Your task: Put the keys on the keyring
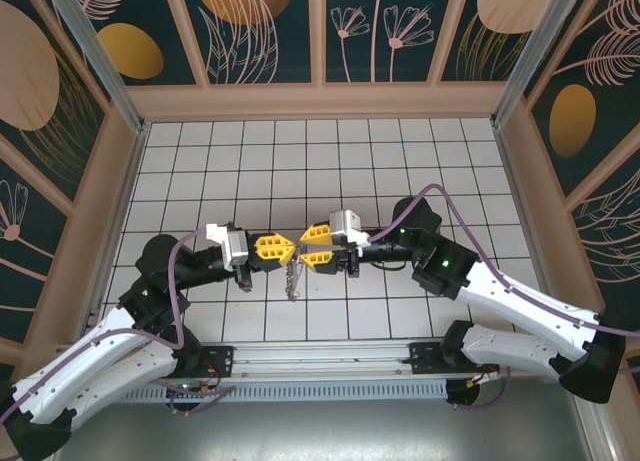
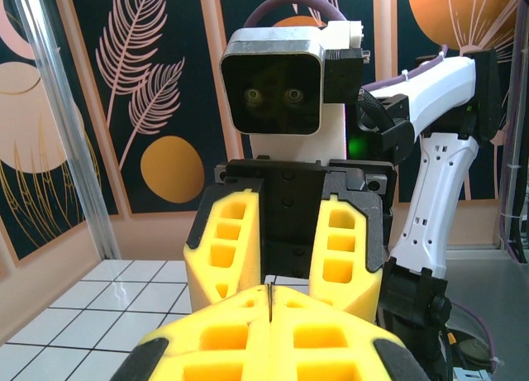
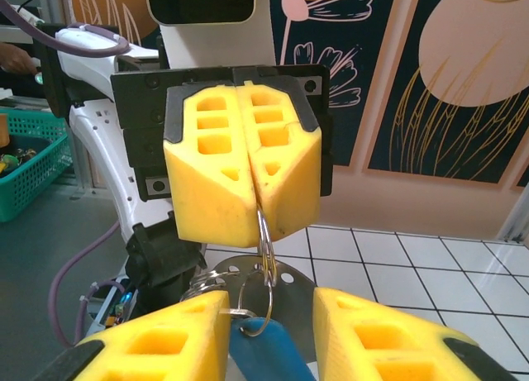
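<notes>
The ring hangs down from the fingertips of my left gripper, so next my right gripper pinches the ring's hanging part [image 3: 268, 261] while my left gripper opens and takes its edge.
My two grippers meet tip to tip above the middle of the tiled floor. My left gripper [image 1: 290, 248] [image 3: 257, 209] is shut, and a metal ring of the keyring [image 3: 264, 236] is pinched between its yellow fingertips; in its own view [image 2: 270, 302] the ring shows as a thin dark edge. A silvery chain [image 1: 293, 279] hangs below the tips. My right gripper [image 1: 305, 254] [image 3: 271, 305] [image 2: 279, 273] holds the key by its blue head [image 3: 277, 358], which sits between the fingers. A small ring [image 3: 258, 311] through that head links to the pinched ring.
A grey metal tag with holes [image 3: 335, 273] hangs behind the rings. The white tiled floor [image 1: 320, 151] stretches back to patterned walls, with aluminium posts at the corners. A green basket [image 3: 33, 162] stands off the table behind the left arm.
</notes>
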